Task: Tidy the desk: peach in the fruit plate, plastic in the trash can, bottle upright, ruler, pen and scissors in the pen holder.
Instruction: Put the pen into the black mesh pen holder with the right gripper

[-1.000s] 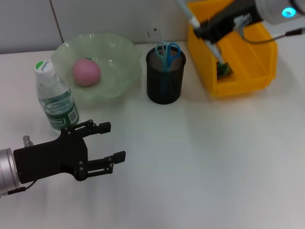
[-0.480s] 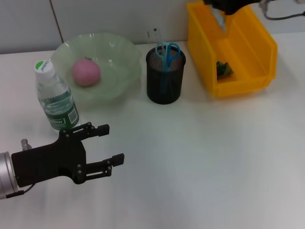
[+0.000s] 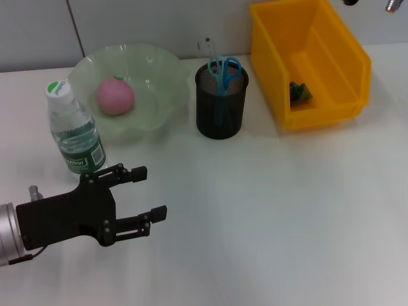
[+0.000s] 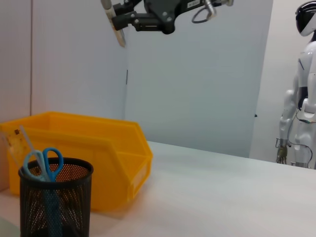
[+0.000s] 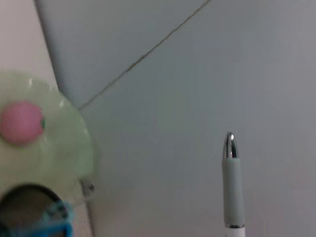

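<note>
My right gripper should release the grey pen in the black mesh pen holder (image 3: 226, 74) (image 5: 40, 211), next to the blue scissors.
The pink peach (image 3: 115, 96) lies in the green fruit plate (image 3: 162, 80). The bottle (image 3: 73, 131) stands upright beside the plate. Blue scissors (image 3: 224, 69) and a clear ruler (image 3: 207, 48) stand in the black mesh pen holder (image 3: 220, 111). Green plastic (image 3: 299, 92) lies in the yellow trash can (image 3: 331, 60). My left gripper (image 3: 148, 191) hovers open and empty over the table, in front of the bottle. In the left wrist view my right gripper (image 4: 129, 16) is high above the trash can (image 4: 98, 153), shut on the grey pen (image 4: 116, 30). The right wrist view also shows that pen (image 5: 232, 182).
A grey wall panel runs along the back of the table. A white humanoid robot (image 4: 302, 94) stands far off, beyond the table's edge. Bare white tabletop (image 3: 287, 210) stretches in front of the pen holder and trash can.
My right arm has lifted the pen from over the trash can up and out of the head view. The left gripper has barely shifted.
</note>
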